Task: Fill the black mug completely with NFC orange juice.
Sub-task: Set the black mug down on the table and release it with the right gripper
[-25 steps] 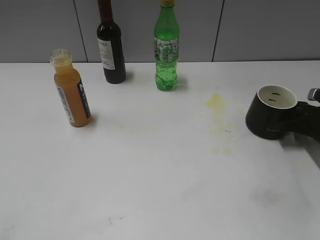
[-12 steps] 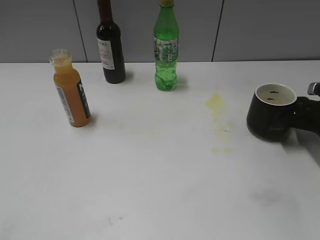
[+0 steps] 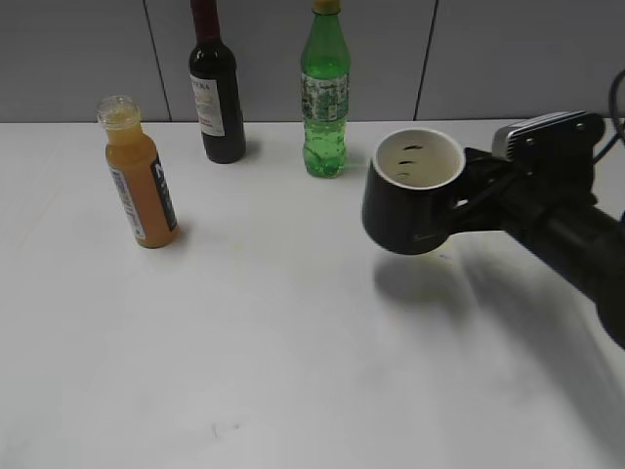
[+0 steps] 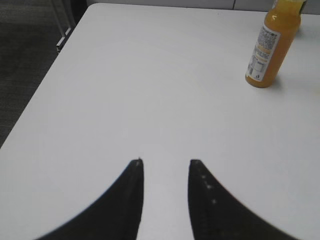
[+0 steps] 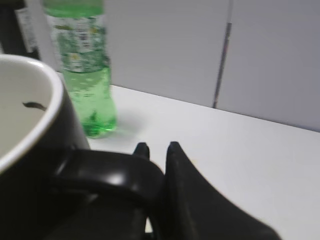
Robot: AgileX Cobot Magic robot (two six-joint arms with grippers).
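Next, my right gripper lets go of the black mug on the white table, straight [image 3: 315, 311] in front of the green soda bottle.
The black mug [image 3: 410, 210], white inside, hangs tilted above the table right of centre. My right gripper [image 3: 469, 198] is shut on its loop handle [image 5: 115, 172], and its shadow lies on the table below. In the right wrist view the mug [image 5: 30, 150] fills the left side, with the right gripper [image 5: 157, 146] pinching the handle. The NFC orange juice bottle [image 3: 142, 186] stands uncapped at the far left, nearly full. It also shows at the top right of the left wrist view [image 4: 270, 45]. My left gripper [image 4: 165, 162] is open over bare table, well short of the bottle.
A dark wine bottle [image 3: 217, 93] and a green soda bottle [image 3: 324, 98] stand at the back by the grey wall; the green bottle [image 5: 85, 65] is just beyond the mug. The white table [image 3: 293, 371] ends at a left edge [image 4: 45, 100] over dark floor.
The right gripper closed on the mug's handle, lifted the mug off the table at the right edge and carried it left toward the middle. Bottles have not moved.
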